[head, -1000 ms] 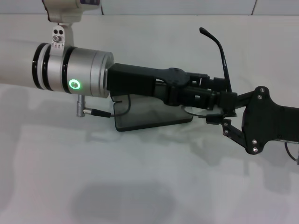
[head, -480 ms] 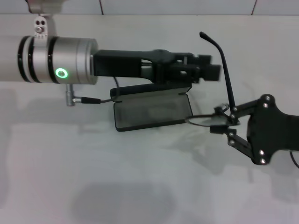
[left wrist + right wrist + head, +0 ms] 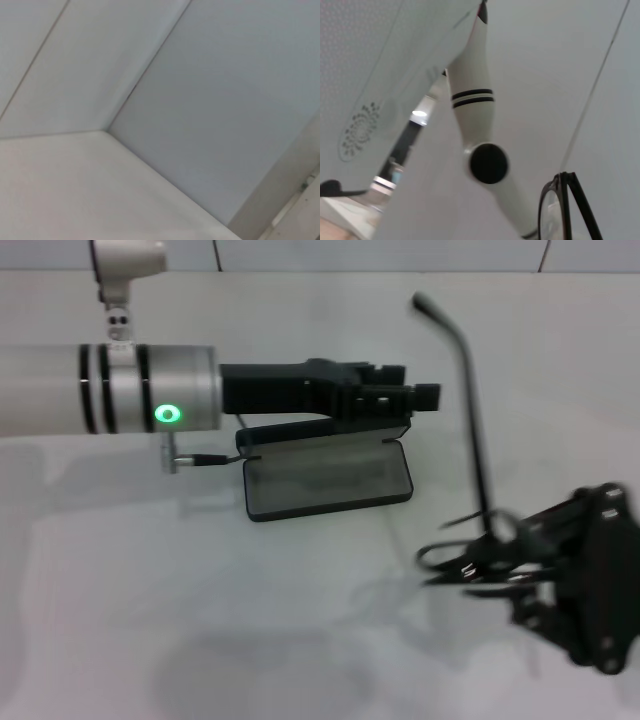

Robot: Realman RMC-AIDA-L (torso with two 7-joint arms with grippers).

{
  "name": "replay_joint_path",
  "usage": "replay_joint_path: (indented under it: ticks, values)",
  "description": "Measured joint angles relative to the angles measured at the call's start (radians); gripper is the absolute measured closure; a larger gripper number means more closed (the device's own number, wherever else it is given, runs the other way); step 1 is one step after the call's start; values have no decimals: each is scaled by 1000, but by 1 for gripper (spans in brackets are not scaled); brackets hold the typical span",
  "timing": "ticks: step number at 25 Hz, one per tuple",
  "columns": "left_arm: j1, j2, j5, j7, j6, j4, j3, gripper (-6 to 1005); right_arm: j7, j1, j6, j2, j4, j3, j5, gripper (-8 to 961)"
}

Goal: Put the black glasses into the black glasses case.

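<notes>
My right gripper is going to release the black glasses, now held above the table, on the grey lining in the front half [image 3: 327, 482] of the open case.
The black glasses case [image 3: 325, 480] lies open on the white table in the head view, its grey lining facing up. My left gripper [image 3: 415, 397] hovers just behind the case's far edge, with the arm reaching in from the left. My right gripper [image 3: 492, 555] is to the front right of the case and is shut on the black glasses [image 3: 477, 455]. It holds them above the table by the frame, and one temple arm sticks straight up. In the right wrist view a lens and rim of the glasses [image 3: 561, 210] show at the lower edge.
The white table [image 3: 200, 620] has bare surface in front of and to the left of the case. The left wrist view shows only the white table top and walls. The right wrist view shows a white arm segment with black bands [image 3: 472, 98].
My right gripper has carried the glasses away from the case, toward the front right. My left gripper has drawn back from the glasses to the case's far edge.
</notes>
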Motion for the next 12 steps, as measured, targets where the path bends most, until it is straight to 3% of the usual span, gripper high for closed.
replay_joint_path:
  ticks: [3,7,12]
  values:
    - [-14,-26,-18,65,-15,5,2,185,24,94,19,4,109,-72,2,850]
    - [-19,-28,-79,142,37,-12,4,185,56,227,75,5,301,-120,43,850]
    - [9,-27,-123,253,167,-8,4,185,90,228,173,5,336,-116,71,850]
